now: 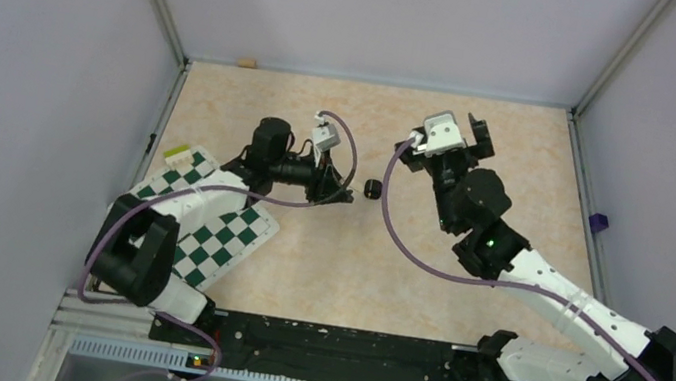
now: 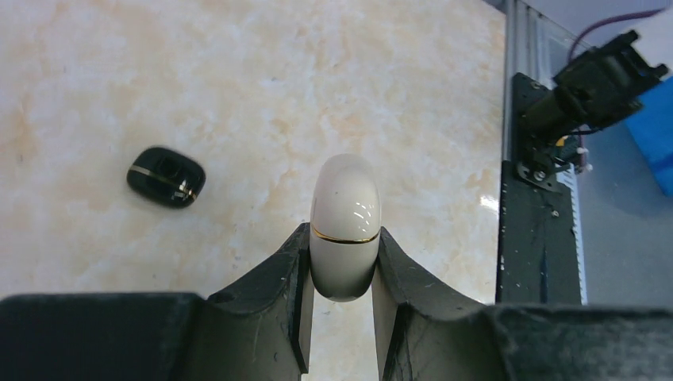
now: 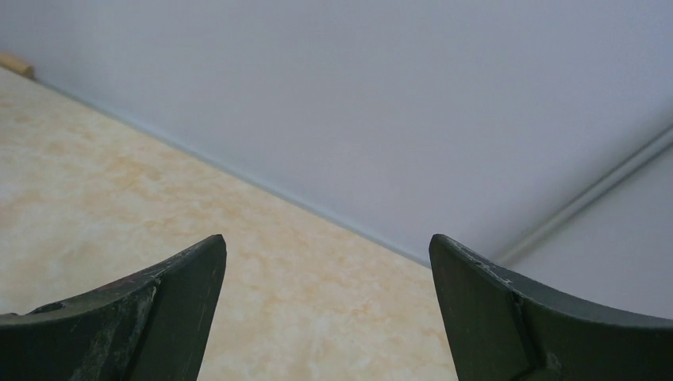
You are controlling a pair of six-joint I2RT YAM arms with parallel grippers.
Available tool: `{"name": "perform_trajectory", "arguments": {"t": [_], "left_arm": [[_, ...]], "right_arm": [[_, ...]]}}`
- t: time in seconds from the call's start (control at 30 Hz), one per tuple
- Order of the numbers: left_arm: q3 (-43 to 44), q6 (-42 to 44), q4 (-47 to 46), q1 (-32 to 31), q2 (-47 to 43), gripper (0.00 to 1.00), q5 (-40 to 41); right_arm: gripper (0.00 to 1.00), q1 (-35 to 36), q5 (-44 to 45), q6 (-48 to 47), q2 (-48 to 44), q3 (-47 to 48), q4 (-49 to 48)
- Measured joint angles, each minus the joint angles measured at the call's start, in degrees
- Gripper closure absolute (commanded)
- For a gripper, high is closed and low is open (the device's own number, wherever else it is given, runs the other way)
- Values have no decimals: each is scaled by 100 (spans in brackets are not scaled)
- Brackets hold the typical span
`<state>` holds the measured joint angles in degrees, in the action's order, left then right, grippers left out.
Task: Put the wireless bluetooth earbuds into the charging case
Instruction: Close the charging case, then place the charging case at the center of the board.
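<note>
My left gripper is holding the white charging case. It will let go of it on the marbled table (image 1: pixel 350 188) (image 2: pixel 168 260) beside the black charging case, toward the chequered mat.
The charging case (image 2: pixel 344 198) is a cream-white rounded box with a thin gold seam, closed. My left gripper (image 2: pixel 343 238) is shut on its lower half, well above the marbled table; the case itself is hidden in the top view. One glossy black charging case lies on the table to the white case's right, apart from it. In the top view that black charging case sits just right of my left gripper (image 1: pixel 339 189). My right gripper (image 1: pixel 474 135) is raised near the back, and its jaws (image 3: pixel 327 242) stand wide open with nothing between them, facing the back wall.
A green-and-white chequered mat (image 1: pixel 226 235) lies under the left arm, with a small yellow piece (image 1: pixel 178 151) at its far corner. A purple object (image 1: pixel 598 223) sits on the right frame rail. A black base rail (image 2: pixel 540 238) runs along the near edge.
</note>
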<state>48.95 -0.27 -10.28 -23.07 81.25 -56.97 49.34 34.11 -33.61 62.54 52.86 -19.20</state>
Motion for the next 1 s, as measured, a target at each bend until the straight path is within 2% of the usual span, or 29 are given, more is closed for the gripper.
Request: {"name": "perform_trajectory", "arguments": {"t": [0.23,0.47,0.73,0.87,1.0], "left_arm": [[2,-846,-210,-144,977,100,933],[168,-1012,-129,-184,1394,100,2155],[525,-1182,79,-181,2096,97,2656],[763,-1285,334,-181,2430,93,2848],[903,-1412,531,-184,2553,78,3117]], "right_arm": [[2,-227,378,-33,-87,-2,-295],[2,-227,330,-26,-87,-103,-319],[2,-227,221,26,-87,-114,-313],[2,-227,197,42,-87,-114,-310],[2,-227,166,76,-87,-114,-308]]}}
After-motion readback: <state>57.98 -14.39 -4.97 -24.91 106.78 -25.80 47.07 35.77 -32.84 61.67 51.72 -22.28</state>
